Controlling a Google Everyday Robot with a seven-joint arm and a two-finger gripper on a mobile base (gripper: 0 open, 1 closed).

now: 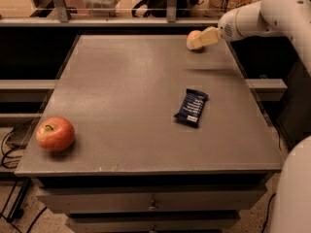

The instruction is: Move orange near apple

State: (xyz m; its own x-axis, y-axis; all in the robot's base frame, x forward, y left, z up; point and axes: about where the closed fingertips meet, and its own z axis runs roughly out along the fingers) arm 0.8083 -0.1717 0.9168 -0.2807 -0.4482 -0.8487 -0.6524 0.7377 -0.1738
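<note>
The robot's gripper should close around the middle of the orange (195, 41) at the back edge of the table, since the orange should go near the red apple.
The orange (193, 36) sits at the far right of the grey table top (136, 96), near the back edge. My gripper (198, 41) reaches in from the right on a white arm and is right at the orange, partly in front of it. The red apple (55, 134) with yellowish patches and a short stem sits at the near left corner of the table, far from the orange.
A dark blue snack packet (191, 107) lies right of the table's middle. A rail with posts (112, 21) runs along the back edge. Drawers (150, 203) are below the front edge. Cables (9, 144) lie on the floor at the left.
</note>
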